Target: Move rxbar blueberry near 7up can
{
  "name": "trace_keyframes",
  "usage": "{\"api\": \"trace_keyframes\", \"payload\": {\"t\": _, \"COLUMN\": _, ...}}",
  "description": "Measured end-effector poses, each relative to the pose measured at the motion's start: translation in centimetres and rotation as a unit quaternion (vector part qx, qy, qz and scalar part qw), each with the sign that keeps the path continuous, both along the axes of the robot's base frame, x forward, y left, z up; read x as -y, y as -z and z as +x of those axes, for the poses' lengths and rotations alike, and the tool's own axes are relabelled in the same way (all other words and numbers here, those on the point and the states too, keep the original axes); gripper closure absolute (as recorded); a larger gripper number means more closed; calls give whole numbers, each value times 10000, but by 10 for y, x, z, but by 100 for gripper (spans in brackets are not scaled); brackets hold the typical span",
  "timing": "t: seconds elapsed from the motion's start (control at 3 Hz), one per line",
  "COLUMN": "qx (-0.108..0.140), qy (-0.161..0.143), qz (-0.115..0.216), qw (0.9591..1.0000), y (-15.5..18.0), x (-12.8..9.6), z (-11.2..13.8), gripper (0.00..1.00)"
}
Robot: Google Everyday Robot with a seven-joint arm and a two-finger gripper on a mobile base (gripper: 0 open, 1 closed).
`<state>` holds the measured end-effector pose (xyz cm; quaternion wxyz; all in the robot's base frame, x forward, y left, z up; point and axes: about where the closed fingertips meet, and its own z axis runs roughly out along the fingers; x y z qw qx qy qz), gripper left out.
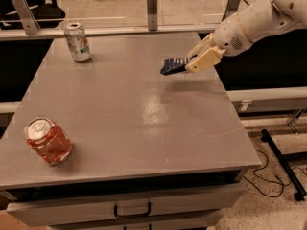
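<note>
The rxbar blueberry is to go down near the rail. I need to have my gripper release it on the grey table (105, 52) close beside the 7up can.
The rxbar blueberry (173, 65) is a small dark navy wrapper with pale lettering, held tilted a little above the grey table (124, 109) near its right rear part. My gripper (195, 61) is shut on the bar's right end, its cream fingers (205, 60) coming in from the right. The 7up can (78, 42) stands upright at the table's far left corner, silvery with green and a red spot, well to the left of the bar.
An orange-red can (48, 141) stands tilted near the table's front left. A rail with metal posts (152, 1) runs behind the table. The table's right edge drops to a floor with cables (268, 171). A drawer with a handle (132, 209) is below the front edge.
</note>
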<state>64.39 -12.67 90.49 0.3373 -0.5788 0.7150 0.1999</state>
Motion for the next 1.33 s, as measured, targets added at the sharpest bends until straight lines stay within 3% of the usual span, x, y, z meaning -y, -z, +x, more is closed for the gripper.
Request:
{"api": "trace_keyframes", "payload": {"t": 0.33, "qx": 55, "qy": -121, "qz": 56, "qw": 9999, "y": 5, "x": -16, "z": 9, "gripper": 100}}
{"api": "trace_keyframes", "payload": {"t": 0.67, "qx": 203, "qy": -353, "qz": 221, "qw": 9989, "y": 13, "x": -56, "z": 34, "gripper": 100}}
{"api": "trace_keyframes", "payload": {"t": 1.33, "qx": 514, "qy": -211, "qz": 308, "qw": 9980, "y": 27, "x": -135, "z": 98, "gripper": 100}}
